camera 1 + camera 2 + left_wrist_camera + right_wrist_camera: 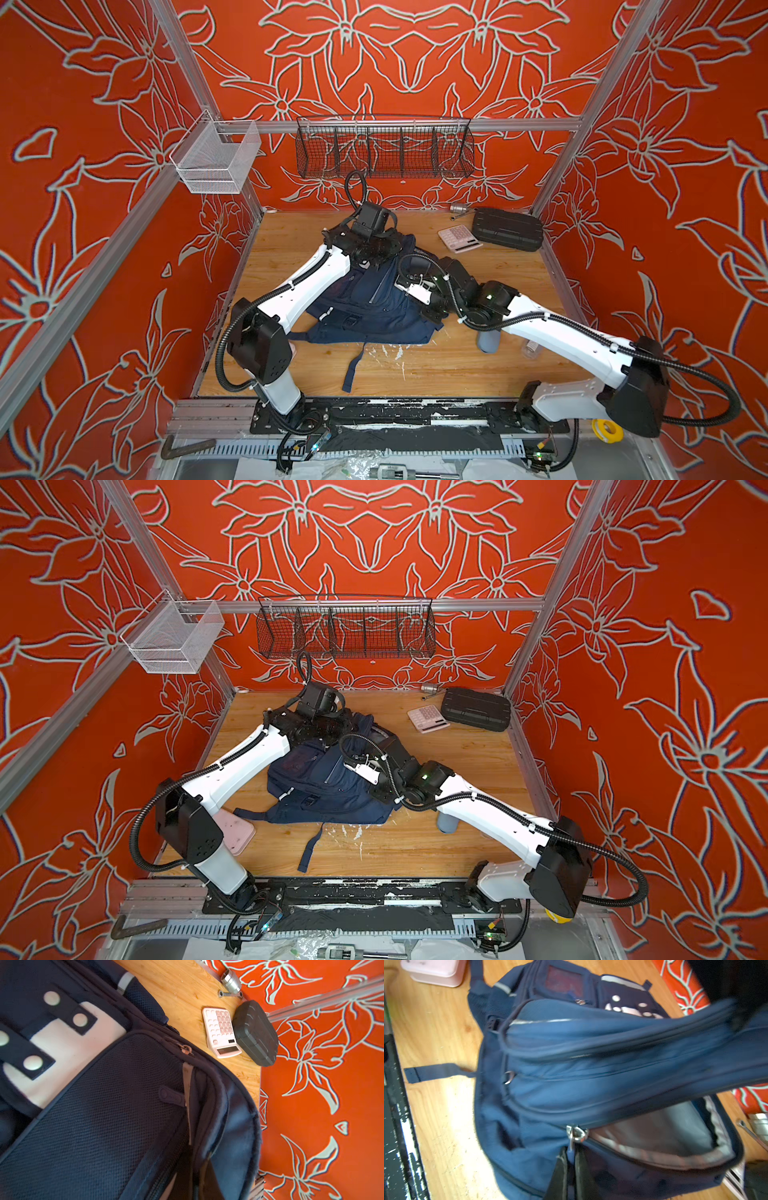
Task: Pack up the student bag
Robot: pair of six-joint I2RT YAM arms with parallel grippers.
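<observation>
Next, I let go of the front flap's edge, now held raised at the bag's far end, with my left gripper over the gaping main compartment of the student bag point(421, 266).
The student bag point(374, 303) point(328, 779), navy with grey stripes, lies in the middle of the wooden table. My left gripper point(387, 248) point(337, 729) is at its far end, shut on the bag's upper flap and holding it raised. Its fingers are closed on fabric in the left wrist view, where the bag point(104, 1115) fills the left and lower part of the frame. My right gripper point(572, 1161) point(429, 311) is at the bag's right side, shut on the blue pull tab under a metal zip slider point(577, 1134). Beside the slider the main compartment gapes, showing grey lining point(664, 1132).
A pink calculator point(459, 239) point(222, 1032) and a black ribbed case point(507, 228) point(255, 1032) lie at the back right, with a metal socket point(230, 980) behind them. A pink box point(237, 831) sits front left. A grey cylinder point(486, 343) stands under my right arm. Wire baskets point(384, 147) hang on the back and left rails.
</observation>
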